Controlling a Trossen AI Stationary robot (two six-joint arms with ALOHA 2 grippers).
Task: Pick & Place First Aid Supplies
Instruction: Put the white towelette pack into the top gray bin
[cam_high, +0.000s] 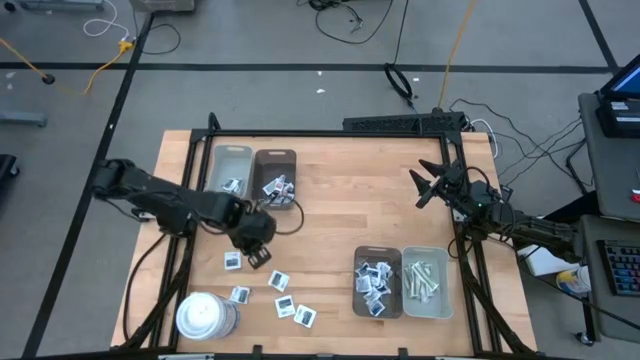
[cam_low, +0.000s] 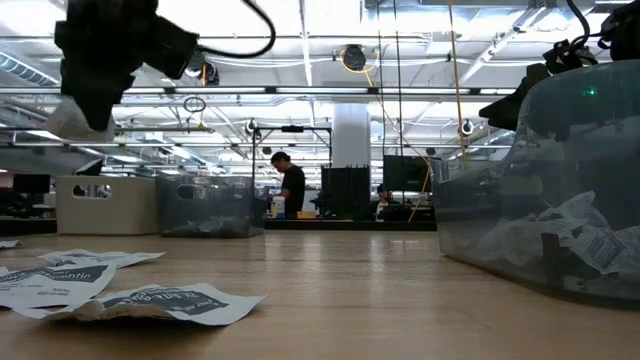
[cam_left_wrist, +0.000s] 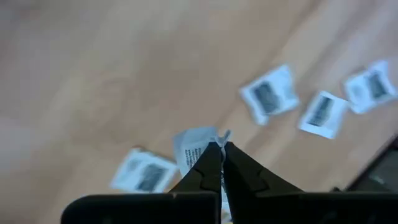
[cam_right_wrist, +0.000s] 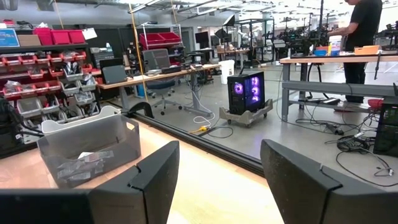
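My left gripper needs to let go of the white packet on top of the packets in the far grey tray (cam_high: 235, 188).
Several small white packets with dark print lie flat on the wood table near its near left part (cam_high: 278, 281) (cam_left_wrist: 268, 96) (cam_low: 160, 300). My left gripper (cam_high: 256, 246) (cam_left_wrist: 216, 148) hangs above them, shut on one such packet (cam_left_wrist: 193, 144). In the low view it shows at the upper left (cam_low: 88, 100). My right gripper (cam_high: 424, 186) (cam_right_wrist: 221, 180) waits open at the table's far right, holding nothing. My left gripper pinches one white packet by an edge (cam_left_wrist: 202, 142) between its two fingertips. The fingers come from above, pointing steeply down. The packet is lifted clear of the table and sticks out beyond the tips.
A grey tray (cam_high: 232, 170) and a brown tray (cam_high: 276, 178) stand at the far left. A brown tray (cam_high: 377, 281) with packets and a grey tray (cam_high: 426, 281) with pale strips stand near right. A large white cylinder (cam_high: 207, 316) stands at the near left corner.
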